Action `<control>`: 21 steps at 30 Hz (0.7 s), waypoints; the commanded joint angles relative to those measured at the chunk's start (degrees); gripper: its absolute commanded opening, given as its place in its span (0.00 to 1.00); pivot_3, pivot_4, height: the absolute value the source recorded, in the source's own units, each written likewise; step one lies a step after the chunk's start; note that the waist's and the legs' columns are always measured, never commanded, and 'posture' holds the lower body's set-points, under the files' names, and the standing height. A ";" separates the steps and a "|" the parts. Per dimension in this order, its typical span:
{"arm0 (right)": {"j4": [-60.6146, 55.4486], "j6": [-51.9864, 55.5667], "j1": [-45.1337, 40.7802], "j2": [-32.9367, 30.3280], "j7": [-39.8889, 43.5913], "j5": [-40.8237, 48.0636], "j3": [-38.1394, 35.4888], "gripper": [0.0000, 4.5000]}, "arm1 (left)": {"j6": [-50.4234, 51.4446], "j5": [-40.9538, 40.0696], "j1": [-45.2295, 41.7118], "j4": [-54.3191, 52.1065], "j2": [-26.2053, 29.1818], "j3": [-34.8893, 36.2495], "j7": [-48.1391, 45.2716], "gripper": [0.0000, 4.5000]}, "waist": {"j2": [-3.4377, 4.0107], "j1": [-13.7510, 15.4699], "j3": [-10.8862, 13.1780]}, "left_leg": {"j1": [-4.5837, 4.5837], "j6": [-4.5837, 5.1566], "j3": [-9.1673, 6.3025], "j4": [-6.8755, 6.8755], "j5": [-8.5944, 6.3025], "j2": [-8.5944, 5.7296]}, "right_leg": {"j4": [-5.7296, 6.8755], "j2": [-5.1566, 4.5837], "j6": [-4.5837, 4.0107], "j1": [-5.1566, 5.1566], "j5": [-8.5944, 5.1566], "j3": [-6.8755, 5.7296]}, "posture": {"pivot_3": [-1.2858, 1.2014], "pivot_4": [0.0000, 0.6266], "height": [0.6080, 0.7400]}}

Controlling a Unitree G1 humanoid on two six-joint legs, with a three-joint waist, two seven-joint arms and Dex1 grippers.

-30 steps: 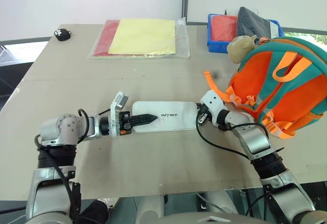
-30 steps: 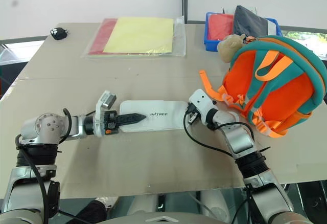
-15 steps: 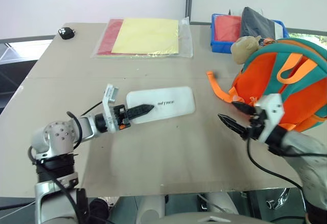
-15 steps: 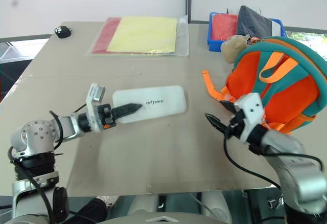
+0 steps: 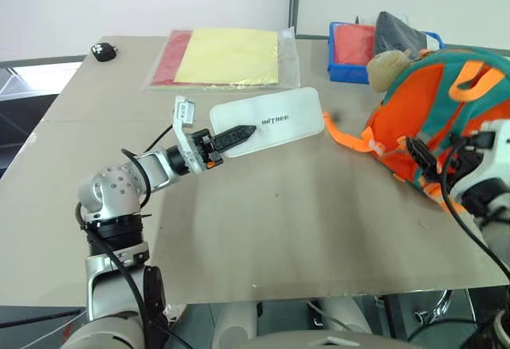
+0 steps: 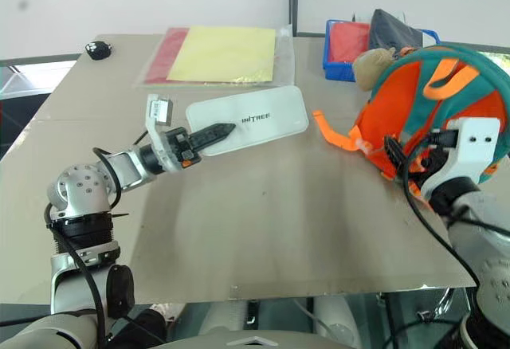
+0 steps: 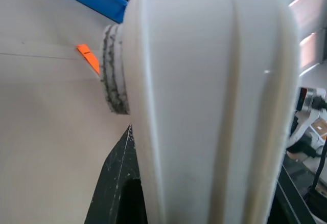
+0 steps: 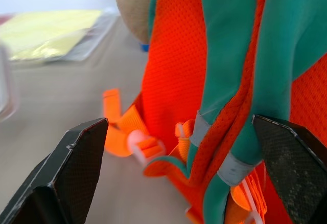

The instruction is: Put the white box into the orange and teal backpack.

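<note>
The backpack stands away from the white box while my right gripper sits low by the strap ends, so I will grip the teal straps higher (image 5: 436,106) and pull the backpack closer.
The white box (image 5: 275,118), flat with dark lettering, hangs tilted a little above the table, and my left gripper (image 5: 237,135) is shut on its near left end. Seen along that gripper, the box (image 7: 204,106) stands close against a black finger (image 7: 115,188). The orange and teal backpack (image 5: 434,98) stands at the table's right, a tan plush toy (image 5: 388,68) at its top. My right gripper (image 5: 422,162) is open right in front of the backpack's strap side, its fingers (image 8: 66,178) spread wide with nothing between them.
A clear sleeve with yellow and red sheets (image 5: 227,58) lies at the back, with a blue bin (image 5: 355,50) to its right behind the backpack. A small black object (image 5: 103,49) sits at the far left corner. A loose orange strap (image 5: 347,138) trails onto the table.
My right gripper let go of the box's right end, opened and swung right and up to the backpack. My left gripper lifted the box and carried it farther back.
</note>
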 commanded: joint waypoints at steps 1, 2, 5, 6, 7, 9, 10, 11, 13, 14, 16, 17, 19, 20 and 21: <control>3.47 -2.57 -2.89 -0.86 -1.00 -4.01 3.14 0.87 | -1.14 -2.55 -0.02 -3.99 -0.05 1.83 1.11 0.23 | 0.00 0.00 0.00 | -0.01 0.00 0.00 -0.07 0.00 0.00 | -0.01 0.00 0.01 -0.03 0.00 0.00 | 0.52 0.24 1.00; 5.00 -3.57 -3.99 -0.82 -0.81 -5.35 4.35 0.79 | -0.95 -3.01 0.45 -4.67 -0.17 2.02 1.63 0.23 | 0.00 0.01 0.00 | -0.03 0.00 -0.01 -0.10 0.00 0.00 | -0.02 0.00 0.01 -0.04 -0.01 -0.02 | 0.52 0.24 1.00; 7.61 -5.67 -5.61 -1.79 0.02 -9.21 7.98 0.49 | -1.08 -3.57 1.92 -6.88 -0.13 2.19 2.76 0.23 | 0.01 -0.06 0.01 | -0.06 0.00 0.00 -0.15 0.00 0.00 | -0.05 0.00 0.04 -0.09 -0.04 -0.01 | 0.52 0.24 1.00; 7.49 -5.89 -5.55 -1.59 0.15 -9.50 8.19 0.37 | -1.10 -3.89 2.01 -7.05 -0.13 2.52 3.24 0.23 | 0.01 -0.07 0.01 | -0.07 0.00 0.02 -0.16 0.00 0.00 | -0.06 0.00 0.04 -0.10 -0.04 0.00 | 0.52 0.24 1.00; 7.21 -5.95 -5.25 -1.52 0.77 -9.34 8.33 0.26 | -1.14 -4.30 1.99 -7.01 -0.27 3.01 3.95 0.23 | 0.01 -0.05 0.01 | -0.07 0.00 0.01 -0.16 0.00 0.00 | -0.06 0.00 0.05 -0.10 -0.04 0.00 | 0.52 0.24 1.00; 6.09 -5.68 -3.63 -1.82 2.92 -8.37 8.52 0.04 | -1.32 -4.56 2.26 -7.14 -0.11 3.12 4.41 0.23 | 0.01 -0.04 0.01 | -0.07 0.00 -0.02 -0.16 0.00 0.00 | -0.03 0.00 0.04 -0.10 -0.03 -0.03 | 0.52 0.24 1.00; 5.53 -5.65 -2.84 -2.24 3.87 -8.30 8.81 0.01 | -1.37 -4.61 2.31 -7.11 -0.04 3.08 4.49 0.23 | 0.01 -0.04 0.01 | -0.05 0.00 -0.04 -0.16 0.00 0.01 | -0.03 0.01 0.04 -0.09 -0.03 -0.04 | 0.52 0.24 1.00; 4.89 -5.57 -2.14 -2.20 4.36 -8.09 8.79 0.01 | -1.51 -4.50 2.22 -6.91 -0.01 2.92 4.48 0.23 | 0.01 -0.04 0.01 | -0.05 0.00 -0.04 -0.16 0.00 0.01 | -0.02 0.01 0.04 -0.09 -0.03 -0.04 | 0.52 0.24 1.00; 3.53 -5.63 -1.06 -2.08 5.31 -7.48 8.59 0.01 | -1.85 -4.19 1.89 -6.39 -0.05 2.64 4.49 0.23 | 0.01 -0.04 0.01 | -0.05 0.00 -0.02 -0.15 0.00 0.01 | -0.02 0.01 0.05 -0.09 -0.03 -0.03 | 0.52 0.24 1.00; 3.00 -5.72 -0.74 -2.06 5.68 -7.31 8.59 0.01 | -1.98 -4.05 1.75 -6.12 0.00 2.54 4.40 0.23 | 0.01 -0.07 0.01 | -0.05 0.00 -0.01 -0.13 0.00 0.01 | -0.02 0.01 0.05 -0.09 -0.03 -0.01 | 0.52 0.24 1.00; 0.24 -4.90 1.16 -1.30 8.07 -2.02 6.16 0.01 | -2.26 -3.73 1.17 -5.44 -0.02 2.19 4.34 0.23 | 0.01 -0.05 0.01 | -0.04 0.00 0.00 -0.11 0.00 0.01 | -0.02 0.01 0.05 -0.09 -0.03 0.00 | 0.52 0.24 1.00; -0.85 -5.20 1.89 -1.84 8.71 -1.59 5.65 0.01 | -2.40 -3.59 0.98 -5.11 0.05 2.03 4.21 0.23 | 0.01 -0.04 0.01 | -0.04 0.00 -0.01 -0.11 0.00 0.01 | -0.01 0.01 0.05 -0.09 -0.03 0.00 | 0.52 0.24 1.00; -4.29 -5.01 3.51 -2.43 9.06 1.68 3.37 0.12 | -2.52 -3.28 0.60 -4.36 0.47 1.58 3.60 0.23 | 0.02 -0.04 0.01 | -0.04 0.00 -0.04 -0.12 0.00 0.01 | -0.01 0.03 0.04 -0.08 -0.03 -0.02 | 0.52 0.24 1.00; -5.76 -4.85 4.17 -2.61 8.77 3.45 2.19 0.20 | -2.55 -3.11 0.42 -3.99 0.66 1.34 3.30 0.23 | 0.02 -0.04 0.01 | -0.04 0.00 -0.04 -0.12 0.00 0.01 | -0.01 0.03 0.05 -0.09 -0.03 -0.01 | 0.52 0.24 1.00; -6.96 -4.62 4.78 -2.66 8.16 5.66 0.86 0.30 | -2.61 -2.92 0.22 -3.62 0.81 1.08 3.01 0.23 | 0.02 -0.03 0.01 | -0.04 0.00 -0.04 -0.12 0.00 0.01 | -0.01 0.03 0.05 -0.09 -0.03 -0.01 | 0.52 0.24 1.00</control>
